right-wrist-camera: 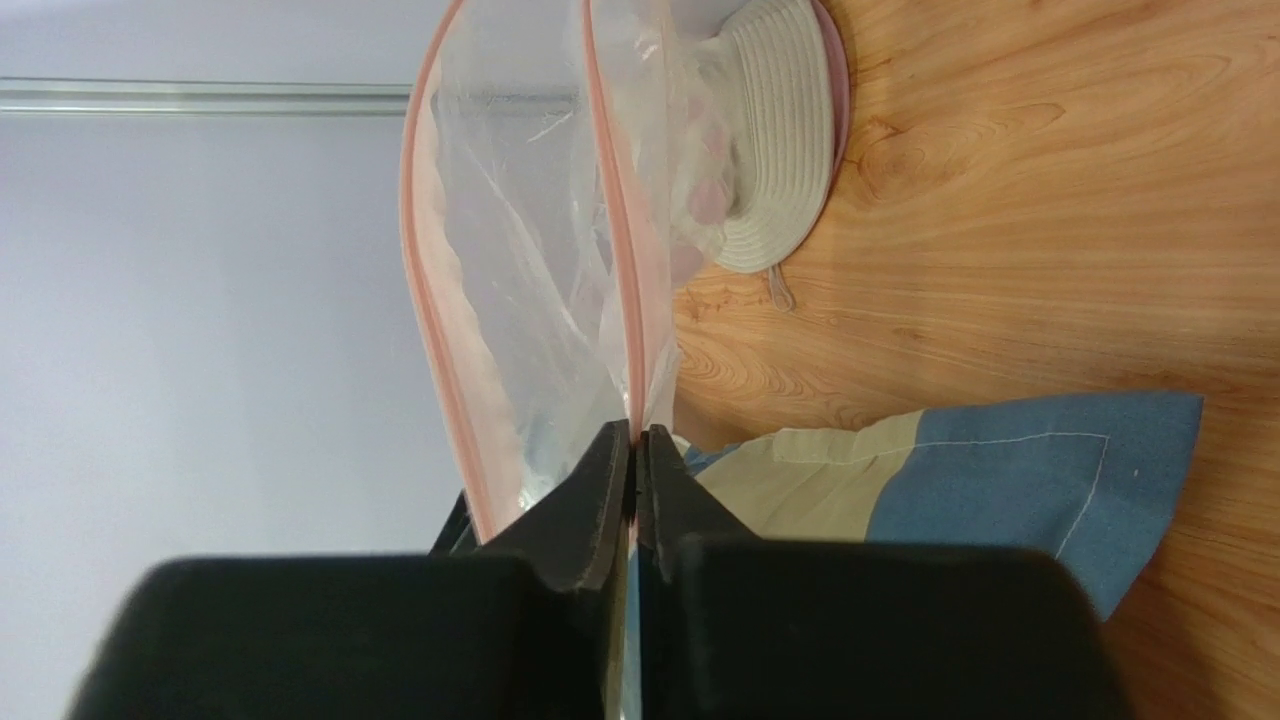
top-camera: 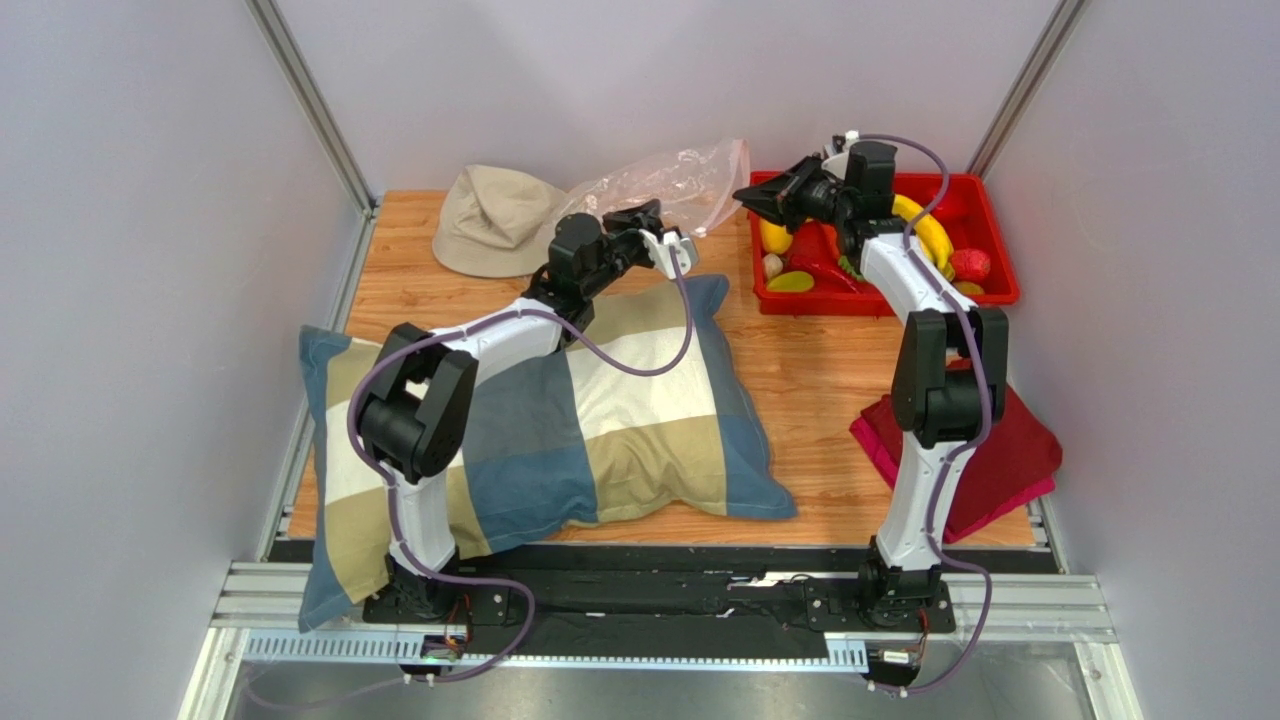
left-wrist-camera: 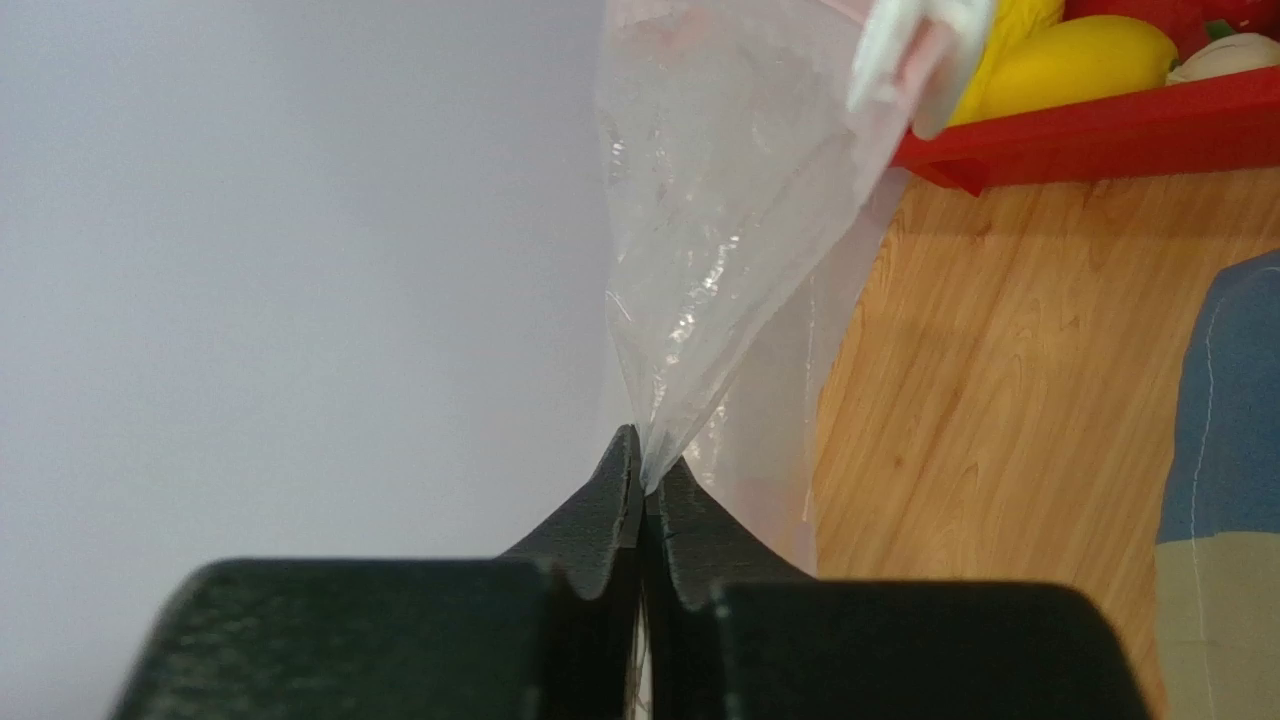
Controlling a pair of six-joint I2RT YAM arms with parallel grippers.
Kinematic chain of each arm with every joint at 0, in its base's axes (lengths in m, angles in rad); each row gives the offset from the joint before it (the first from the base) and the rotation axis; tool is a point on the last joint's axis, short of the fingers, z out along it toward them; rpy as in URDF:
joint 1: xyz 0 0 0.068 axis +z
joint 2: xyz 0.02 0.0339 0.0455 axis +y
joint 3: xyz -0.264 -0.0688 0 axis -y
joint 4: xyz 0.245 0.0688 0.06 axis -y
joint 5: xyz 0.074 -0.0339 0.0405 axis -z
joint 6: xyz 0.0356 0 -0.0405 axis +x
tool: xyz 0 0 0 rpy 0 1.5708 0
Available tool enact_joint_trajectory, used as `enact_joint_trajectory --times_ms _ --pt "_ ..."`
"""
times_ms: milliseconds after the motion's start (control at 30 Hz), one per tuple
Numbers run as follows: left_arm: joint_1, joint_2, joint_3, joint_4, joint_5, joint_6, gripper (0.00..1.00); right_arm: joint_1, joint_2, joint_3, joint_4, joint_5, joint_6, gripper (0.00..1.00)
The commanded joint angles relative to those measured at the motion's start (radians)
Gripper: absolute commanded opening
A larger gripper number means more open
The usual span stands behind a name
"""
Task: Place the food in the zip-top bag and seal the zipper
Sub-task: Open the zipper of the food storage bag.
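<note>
The robot's left gripper pinches a fold of the bag's film below the bag's opening, so it should open and grab the free side of the pink zipper (right-wrist-camera: 427, 300).
The clear, crinkly zip-top bag (top-camera: 679, 176) hangs between both grippers at the back of the table, its mouth open. My left gripper (left-wrist-camera: 646, 477) is shut on a fold of the bag's film (left-wrist-camera: 736, 225). My right gripper (right-wrist-camera: 637, 437) is shut on one side of the pink zipper (right-wrist-camera: 618, 225), and the other side of the zipper (right-wrist-camera: 425, 255) bows away from it. The food lies in the red tray (top-camera: 995, 225): yellow bananas (top-camera: 924, 225), a lemon (top-camera: 775, 237), a red pepper (top-camera: 819, 249), an apple (top-camera: 969, 263) and a green piece (top-camera: 792, 281). No food shows inside the bag.
A beige bucket hat (top-camera: 496, 218) lies at the back left, next to the bag. A checked blue and tan pillow (top-camera: 586, 420) covers the middle and left of the table under the left arm. A folded red cloth (top-camera: 999, 450) lies by the right arm's base.
</note>
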Motion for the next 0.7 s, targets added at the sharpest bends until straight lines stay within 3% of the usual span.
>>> enact_joint_trajectory --times_ms 0,67,100,133,200,233,367,533,667 --pt "-0.003 -0.009 0.056 -0.042 -0.039 -0.076 0.24 0.007 -0.001 0.079 -0.091 -0.013 -0.137 0.00" --pt "0.000 -0.032 0.103 -0.132 -0.105 -0.189 0.43 0.007 -0.010 0.115 -0.171 0.019 -0.251 0.00" --pt "0.005 -0.064 0.125 -0.277 -0.108 -0.276 0.48 0.007 -0.013 0.163 -0.205 0.035 -0.285 0.00" --pt "0.026 -0.081 0.151 -0.365 -0.076 -0.329 0.53 0.009 -0.010 0.181 -0.228 0.044 -0.315 0.00" --pt "0.052 -0.115 0.249 -0.616 -0.026 -0.486 0.75 0.014 0.004 0.216 -0.259 0.049 -0.352 0.00" --pt "0.061 -0.116 0.286 -0.695 0.000 -0.536 0.79 0.018 0.009 0.227 -0.268 0.047 -0.364 0.00" --pt "0.089 -0.098 0.485 -1.005 0.048 -0.740 0.80 0.049 0.047 0.257 -0.294 0.056 -0.425 0.00" --pt "0.091 -0.008 0.682 -1.151 0.151 -0.943 0.80 0.089 0.059 0.270 -0.285 0.067 -0.548 0.00" --pt "0.089 0.061 0.839 -1.165 0.146 -1.050 0.72 0.124 0.038 0.267 -0.259 0.124 -0.649 0.00"
